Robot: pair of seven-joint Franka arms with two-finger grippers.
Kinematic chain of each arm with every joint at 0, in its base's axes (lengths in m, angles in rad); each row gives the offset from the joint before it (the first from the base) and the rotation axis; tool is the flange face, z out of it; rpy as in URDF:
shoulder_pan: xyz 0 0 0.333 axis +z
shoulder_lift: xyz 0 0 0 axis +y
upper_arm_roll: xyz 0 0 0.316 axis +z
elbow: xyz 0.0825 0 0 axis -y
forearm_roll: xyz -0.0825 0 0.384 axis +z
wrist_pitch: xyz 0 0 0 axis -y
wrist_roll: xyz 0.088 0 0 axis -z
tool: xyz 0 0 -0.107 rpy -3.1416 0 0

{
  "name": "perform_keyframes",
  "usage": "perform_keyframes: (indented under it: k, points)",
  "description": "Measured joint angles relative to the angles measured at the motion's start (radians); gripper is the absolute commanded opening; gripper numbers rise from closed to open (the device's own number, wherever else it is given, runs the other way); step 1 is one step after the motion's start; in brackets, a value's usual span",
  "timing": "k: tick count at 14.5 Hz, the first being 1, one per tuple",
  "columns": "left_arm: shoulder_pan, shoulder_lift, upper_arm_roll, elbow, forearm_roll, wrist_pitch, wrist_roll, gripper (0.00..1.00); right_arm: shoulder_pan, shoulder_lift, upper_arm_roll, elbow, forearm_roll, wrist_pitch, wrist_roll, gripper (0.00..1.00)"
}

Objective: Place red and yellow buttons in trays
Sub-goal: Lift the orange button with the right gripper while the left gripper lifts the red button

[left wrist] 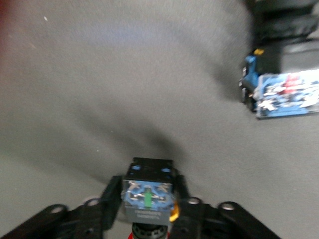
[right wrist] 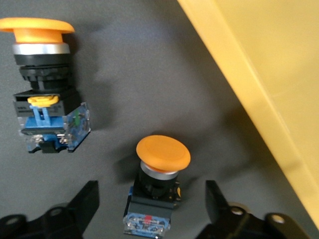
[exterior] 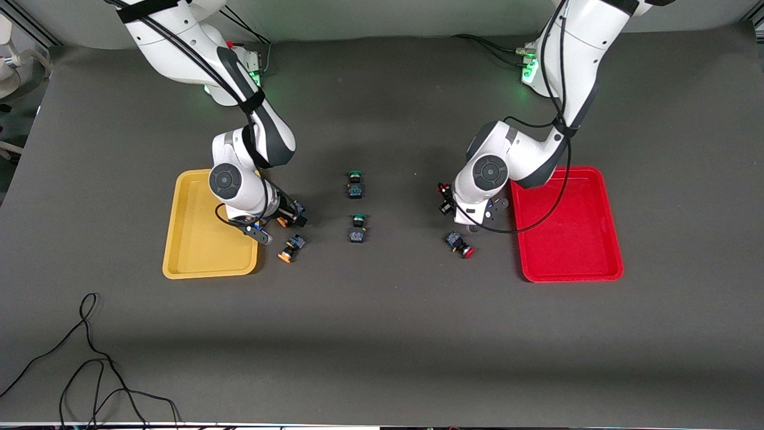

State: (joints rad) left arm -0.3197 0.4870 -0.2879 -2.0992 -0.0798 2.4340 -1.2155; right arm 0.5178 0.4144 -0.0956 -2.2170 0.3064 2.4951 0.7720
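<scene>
I will let go of the red button with my left gripper in the red tray's half farther from the front camera (exterior: 559,200).
My left gripper (exterior: 444,200) (left wrist: 148,193) is down by the table beside the red tray (exterior: 573,239), shut on the blue-and-black body of a red button (left wrist: 148,196) (exterior: 443,192). A second red button (exterior: 460,244) (left wrist: 281,92) lies on its side nearer the front camera. My right gripper (exterior: 289,216) (right wrist: 152,199) is low beside the yellow tray (exterior: 197,239) (right wrist: 279,64). Its fingers stand open on either side of a yellow button (right wrist: 163,152) (exterior: 285,220) without touching it. Another yellow button (exterior: 289,248) (right wrist: 42,74) lies on its side close by.
Two green-capped buttons (exterior: 355,184) (exterior: 357,229) sit mid-table between the arms. A black cable (exterior: 89,358) curls on the mat near the front camera, toward the right arm's end. Both trays hold nothing.
</scene>
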Motion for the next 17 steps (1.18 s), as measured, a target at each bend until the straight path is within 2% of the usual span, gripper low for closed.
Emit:
perform_keyframes:
  k: [2,4,6,8,9,11,14,15,17]
  points:
    - [0.012,-0.036,0.001,0.006,0.0,-0.06,0.0,0.0,0.0,0.0,0.0,0.0,0.006,0.0,0.0,0.33]
    - [0.026,-0.092,0.003,0.045,0.0,-0.197,0.0,0.0,0.0,0.0,0.0,0.001,0.006,0.0,0.0,0.17]
    - [0.068,-0.165,0.004,0.113,-0.015,-0.406,0.018,0.0,0.0,-0.002,0.0,0.007,0.007,-0.001,0.0,0.15]
    - [0.148,-0.265,0.013,0.184,-0.045,-0.629,0.152,0.0,-0.001,-0.022,-0.005,0.029,0.007,-0.04,0.0,0.15]
    - [0.187,-0.324,0.032,0.207,-0.05,-0.706,0.233,0.0,-0.002,-0.045,-0.013,0.052,0.007,-0.105,0.0,0.15]
    - [0.243,-0.447,0.112,0.222,-0.052,-0.825,0.454,0.0,-0.006,-0.129,-0.061,0.107,0.007,-0.276,-0.018,0.15]
    - [0.258,-0.552,0.274,0.195,-0.017,-0.898,0.756,0.0,-0.014,-0.285,-0.212,0.089,0.007,-0.42,-0.171,0.15]
    - [0.259,-0.56,0.301,0.175,0.019,-0.887,0.826,0.0,-0.02,-0.315,-0.268,0.054,0.007,-0.43,-0.242,0.15]
    - [0.259,-0.556,0.309,0.106,0.051,-0.792,0.885,0.0,-0.032,-0.329,-0.349,-0.029,0.007,-0.413,-0.372,0.15]
